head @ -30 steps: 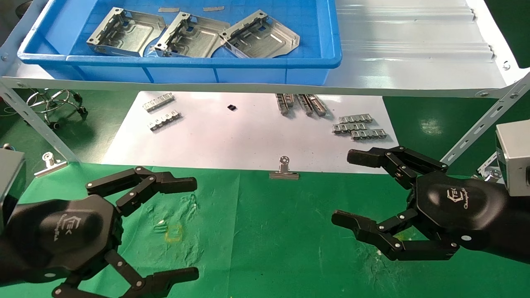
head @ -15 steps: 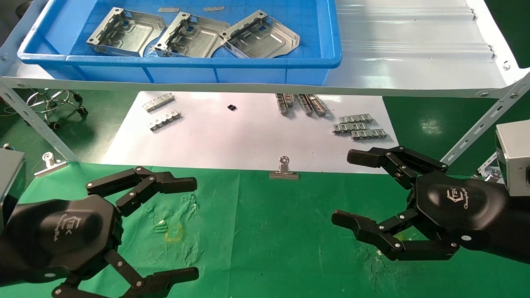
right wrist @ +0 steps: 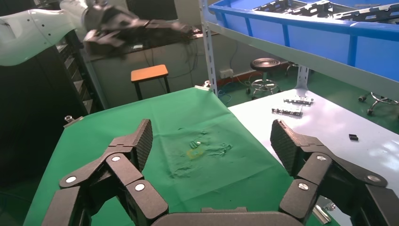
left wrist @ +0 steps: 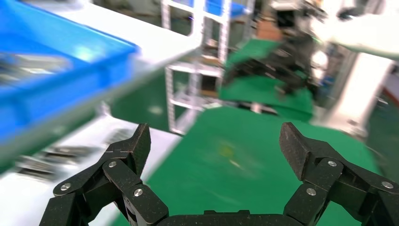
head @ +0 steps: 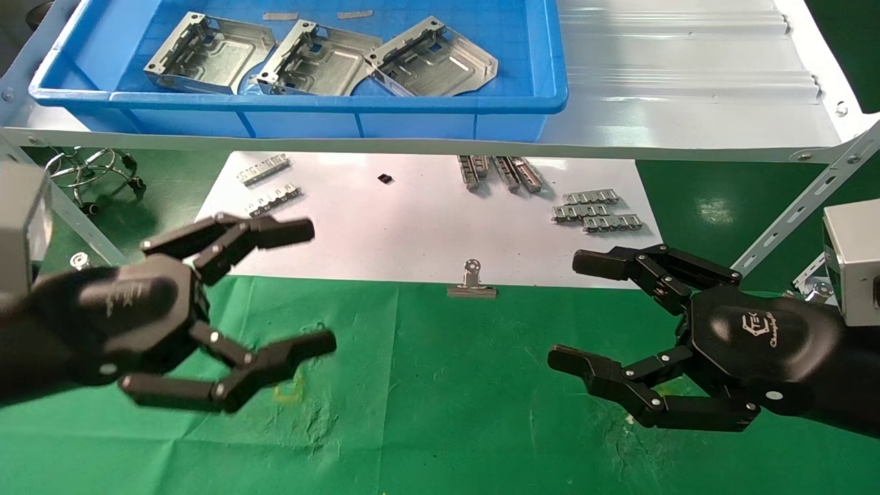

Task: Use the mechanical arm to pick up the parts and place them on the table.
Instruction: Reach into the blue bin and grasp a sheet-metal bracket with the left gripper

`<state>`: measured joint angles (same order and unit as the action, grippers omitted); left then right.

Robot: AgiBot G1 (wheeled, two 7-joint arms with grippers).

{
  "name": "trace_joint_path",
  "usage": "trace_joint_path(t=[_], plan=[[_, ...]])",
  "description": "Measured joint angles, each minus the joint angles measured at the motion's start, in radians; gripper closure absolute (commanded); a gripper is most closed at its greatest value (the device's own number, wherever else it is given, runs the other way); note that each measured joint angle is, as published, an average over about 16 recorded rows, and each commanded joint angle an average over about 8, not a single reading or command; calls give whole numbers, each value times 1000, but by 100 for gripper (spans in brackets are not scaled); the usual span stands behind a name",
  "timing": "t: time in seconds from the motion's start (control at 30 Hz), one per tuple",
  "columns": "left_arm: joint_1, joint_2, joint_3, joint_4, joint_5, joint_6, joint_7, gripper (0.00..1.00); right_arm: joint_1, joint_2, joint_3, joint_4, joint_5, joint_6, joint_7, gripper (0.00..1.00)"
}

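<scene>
I should close my left gripper on the raised narrow side [head: 177, 47] of the silver part that lies farthest from my right gripper in the blue bin.
Three silver stamped parts [head: 317, 58] lie side by side in a blue bin [head: 295, 103] on the pale grey shelf [head: 687, 75]; they also show in the right wrist view [right wrist: 301, 4]. My left gripper [head: 313, 285] is open and empty, raised over the near edge of the white sheet and the green table [head: 440, 399]; in its own view [left wrist: 216, 141] only green cloth lies between the jaws. My right gripper [head: 572, 309] is open and empty, high over the green cloth on the right [right wrist: 211, 136]. The yellow mark [head: 285, 393] lies just under the left gripper's lower finger.
A white sheet [head: 412, 227] under the shelf carries ribbed grey strips [head: 595, 210] and a small black piece [head: 385, 179]. A binder clip [head: 471, 283] sits at the sheet's near edge. Slanted shelf braces [head: 797, 206] stand at both sides. A stool [head: 89, 168] stands far left.
My left gripper has risen and moved away from me toward the shelf, now covering the sheet's near left corner. The right gripper has barely shifted. The parts have not moved.
</scene>
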<state>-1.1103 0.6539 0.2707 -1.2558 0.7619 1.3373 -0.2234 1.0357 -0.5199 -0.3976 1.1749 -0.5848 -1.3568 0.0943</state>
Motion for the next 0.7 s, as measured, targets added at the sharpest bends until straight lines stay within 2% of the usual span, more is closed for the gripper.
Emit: trace_joint_path(t=[0.37,0.7], plan=[[-140,90,25,88,99,-210,-62,0,0,0,0,0,0,0,0,100],[-353,136,115,241,279,-319,-183,0,0,0,0,0,0,0,0,100]])
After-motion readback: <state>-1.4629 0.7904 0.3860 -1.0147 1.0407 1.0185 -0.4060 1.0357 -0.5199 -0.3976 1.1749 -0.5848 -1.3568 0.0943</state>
